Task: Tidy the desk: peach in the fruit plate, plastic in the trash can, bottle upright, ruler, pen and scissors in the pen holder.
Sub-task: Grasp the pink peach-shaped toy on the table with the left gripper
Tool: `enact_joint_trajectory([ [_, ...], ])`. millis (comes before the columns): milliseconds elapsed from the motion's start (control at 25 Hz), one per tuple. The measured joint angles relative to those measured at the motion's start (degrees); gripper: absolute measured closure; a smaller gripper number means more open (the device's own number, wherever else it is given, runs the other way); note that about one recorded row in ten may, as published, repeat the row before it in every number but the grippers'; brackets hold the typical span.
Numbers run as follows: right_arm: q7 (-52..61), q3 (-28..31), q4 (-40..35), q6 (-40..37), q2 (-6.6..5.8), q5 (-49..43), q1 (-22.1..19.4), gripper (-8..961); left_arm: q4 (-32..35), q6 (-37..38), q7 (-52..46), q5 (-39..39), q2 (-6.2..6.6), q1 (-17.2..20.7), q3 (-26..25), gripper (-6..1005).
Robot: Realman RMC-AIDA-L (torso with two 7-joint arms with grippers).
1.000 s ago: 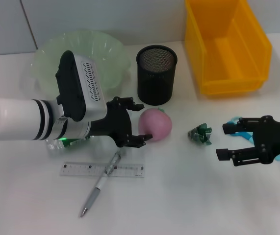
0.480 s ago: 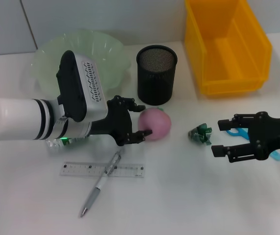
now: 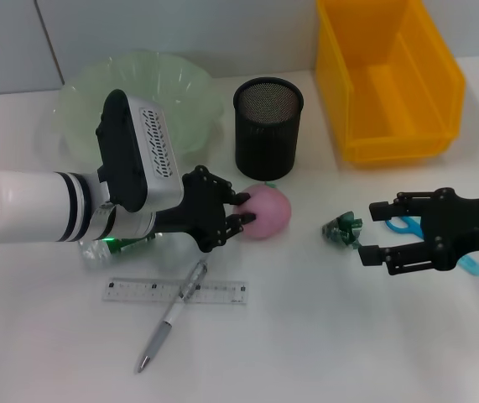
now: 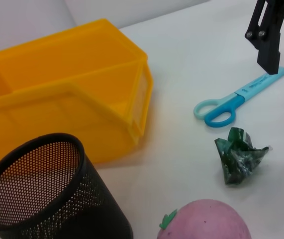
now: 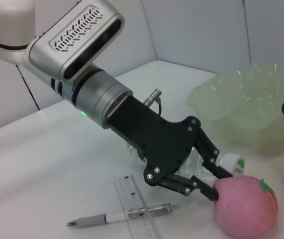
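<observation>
The left gripper's fingers touch only the near side of the peach, too narrow and shallow to lift it, so it should open wider and close around the peach's middle [image 3: 268,211].
The pink peach [image 3: 266,211] lies in front of the black mesh pen holder [image 3: 268,126]. My left gripper [image 3: 239,214] is mostly closed, its fingertips [image 5: 214,192] reaching the peach's [image 5: 246,204] left side. A crumpled green plastic [image 3: 342,229] lies right of the peach. Just to its right my right gripper [image 3: 371,232] stands open, apart from it. Blue scissors [image 4: 231,102] lie under the right gripper, partly hidden. The clear bottle [image 3: 96,250] lies on its side beneath my left arm. The pen [image 3: 172,315] lies across the ruler [image 3: 174,291]. At the back left is the pale green fruit plate [image 3: 143,92].
A yellow bin [image 3: 386,75] stands at the back right, close beside the pen holder [image 4: 42,194]. The white desk runs bare along its front edge and between the pen and the right arm.
My left gripper has stayed in place and drawn its fingertips together at the peach. The right gripper has slid left toward the green plastic, covering less of the scissors.
</observation>
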Motion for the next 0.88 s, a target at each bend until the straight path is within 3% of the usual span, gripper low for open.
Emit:
enact_joint_trajectory([
  [120, 0.0, 0.0, 0.0, 0.0, -0.02, 0.0, 0.0, 126, 0.1, 0.2, 0.1, -0.5, 0.00, 0.2, 0.2, 615],
  [280, 0.0, 0.0, 0.1, 0.0, -0.02, 0.0, 0.0, 126, 0.8, 1.4, -0.2, -3.1, 0.01, 0.5, 0.4, 778],
  [400, 0.0, 0.0, 0.1, 0.0, -0.02, 0.0, 0.0, 126, 2.2, 3.1, -0.5, -3.9, 0.11, 1.5, 0.3, 789],
  [560, 0.0, 0.2, 0.1, 0.0, -0.02, 0.0, -0.1, 126, 10.5, 5.6, -3.0, -4.0, 0.47, 6.8, 0.2, 794],
  [880, 0.0, 0.0, 0.1, 0.1, 0.01, 0.1, 0.0, 126, 10.3, 4.2, -2.4, -3.6, 0.36, 6.5, 0.8, 737],
])
